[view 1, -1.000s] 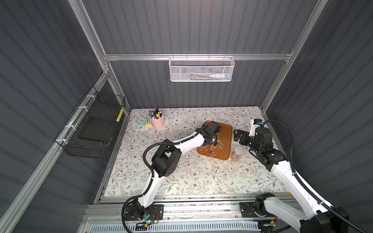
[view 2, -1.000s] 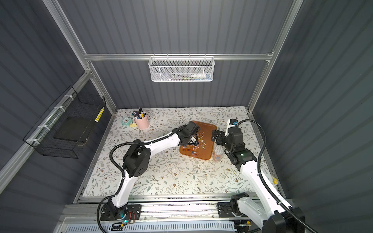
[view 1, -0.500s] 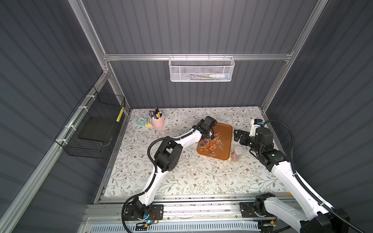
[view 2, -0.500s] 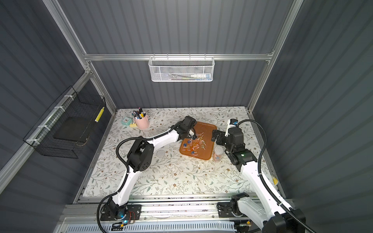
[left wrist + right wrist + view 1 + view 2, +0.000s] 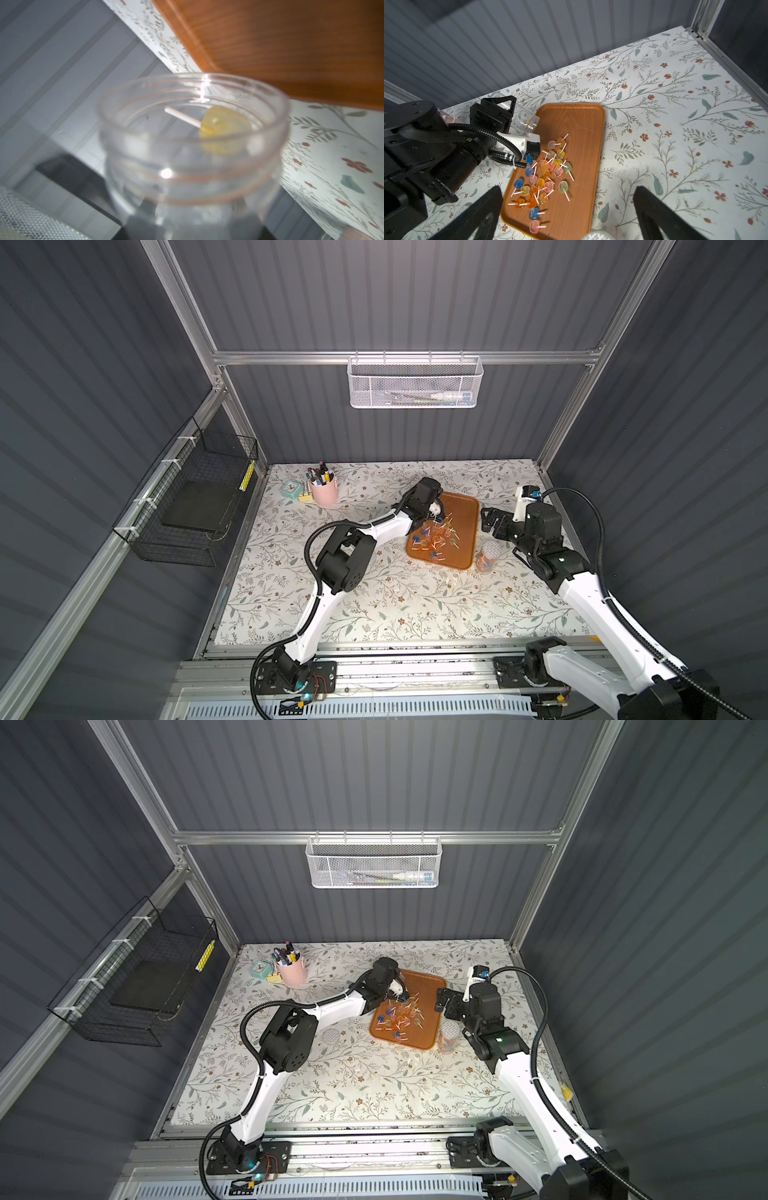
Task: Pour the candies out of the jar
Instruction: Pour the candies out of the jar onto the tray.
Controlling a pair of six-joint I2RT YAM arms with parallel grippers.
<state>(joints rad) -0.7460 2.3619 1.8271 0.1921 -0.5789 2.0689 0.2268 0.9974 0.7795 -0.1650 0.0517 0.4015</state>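
The robot's right gripper needs to next move to the clear jar in the left gripper and close around the clear jar's rim (image 5: 532,123).
My left gripper (image 5: 433,511) is shut on a clear open jar (image 5: 193,133), held tilted over the far left corner of the orange tray (image 5: 467,506). One yellow candy (image 5: 224,128) on a white stick lies inside the jar's mouth. Many candies (image 5: 546,178) in orange, pink, blue and yellow are strewn on the tray, seen in both top views (image 5: 401,1017). My right gripper (image 5: 568,190) hangs open just off the tray's right edge, with nothing between its fingers.
A second jar with a white lid (image 5: 487,558) stands on the table by the tray's near right corner, under my right gripper. A round lid (image 5: 331,1036) lies by my left arm's elbow. A pink pen cup (image 5: 324,491) and a small clock (image 5: 291,489) stand at the back left.
My left gripper has drawn back with the jar from over the tray's middle to its far left corner, uncovering the candies on the tray. The right arm has not moved.
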